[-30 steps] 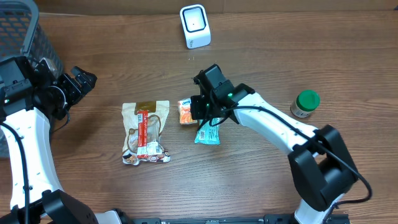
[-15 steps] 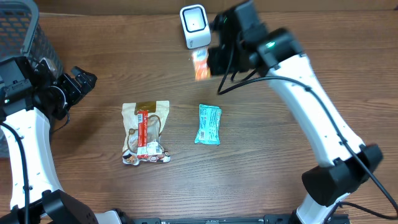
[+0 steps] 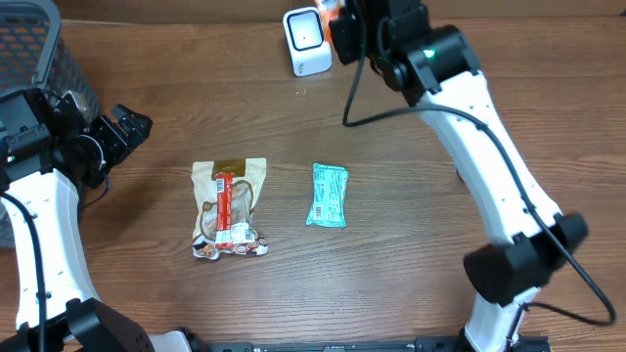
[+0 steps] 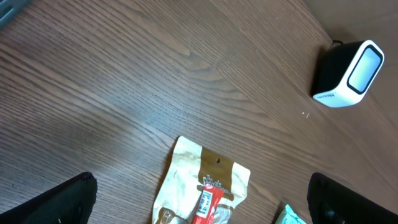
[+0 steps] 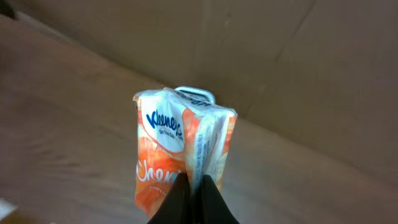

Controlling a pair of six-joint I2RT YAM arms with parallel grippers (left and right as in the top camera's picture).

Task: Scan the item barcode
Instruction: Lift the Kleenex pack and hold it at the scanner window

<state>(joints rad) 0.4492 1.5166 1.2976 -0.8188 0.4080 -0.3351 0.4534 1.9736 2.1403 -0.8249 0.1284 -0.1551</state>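
Note:
I will let go of the orange Kleenex pack on the table (image 3: 429, 155) with my right gripper, past the teal packet from the snack bag.
My right gripper (image 3: 348, 23) is raised at the back of the table, shut on an orange Kleenex tissue pack (image 3: 337, 29) just right of the white barcode scanner (image 3: 306, 41). In the right wrist view the pack (image 5: 177, 146) hangs upright with its edge pinched in the gripper (image 5: 194, 198), printed side edge facing the camera. My left gripper (image 3: 125, 130) stands open at the far left, holding nothing. From the left wrist the scanner (image 4: 348, 74) sits at the upper right, far from the fingers (image 4: 62, 202).
A tan snack bag with a red bar (image 3: 230, 207) lies left of centre, also seen below the left wrist (image 4: 202, 186). A teal packet (image 3: 328, 196) lies mid-table. A dark mesh basket (image 3: 29, 49) fills the back left corner.
The right arm lifted the orange pack off the table beside the teal packet and carried it up and back to the scanner. The left arm stayed still.

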